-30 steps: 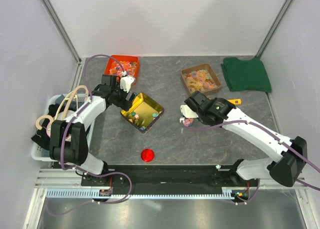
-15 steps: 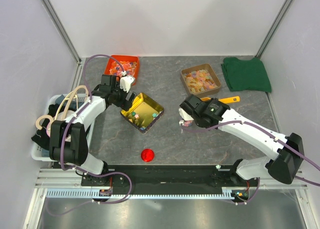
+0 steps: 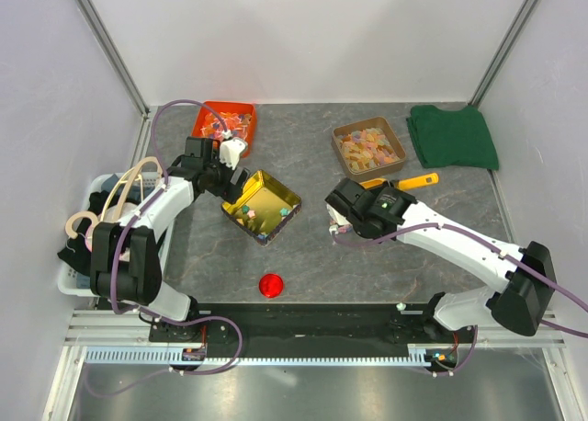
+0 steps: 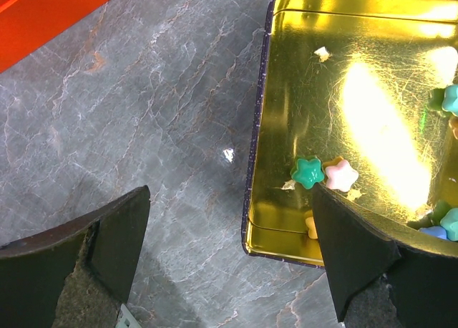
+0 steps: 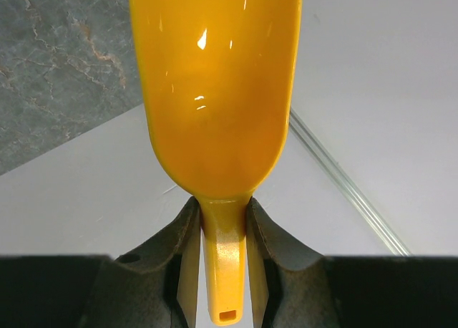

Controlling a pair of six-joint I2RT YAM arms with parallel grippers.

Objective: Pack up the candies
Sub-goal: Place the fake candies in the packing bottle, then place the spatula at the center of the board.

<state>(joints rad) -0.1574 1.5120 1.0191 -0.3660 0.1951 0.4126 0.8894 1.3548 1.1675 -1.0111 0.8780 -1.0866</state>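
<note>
Next, my left gripper needs to go to the red lid's rim [image 3: 269, 275], on the side facing the gold tin, and close there.
The candies [image 4: 323, 173] are small star-shaped sweets in green, pink, blue and yellow. Several lie in the open gold tin [image 4: 343, 70], which sits mid-left on the table in the top view [image 3: 262, 205]. My left gripper [image 4: 229, 256] is open and empty. It straddles the tin's near-left edge, one finger over the table and the other over the tin. It also shows in the top view [image 3: 231, 177]. My right gripper [image 5: 223, 213] is shut on the handle of a yellow scoop [image 5: 215, 92]. The scoop's handle [image 3: 413, 180] points right and its bowl left, held above the table.
An orange-red tray [image 3: 223, 120] of wrapped sweets stands at the back left and a brown tray [image 3: 367, 145] of gummies at the back middle. A green cloth [image 3: 452, 136] lies back right. A red lid [image 3: 270, 285] lies near the front. A white basket [image 3: 83, 256] stands off the left edge.
My right wrist has shifted left and turned, swinging the scoop's tip up and back. The small candy-filled container still partly shows beneath it. The left arm has not moved.
</note>
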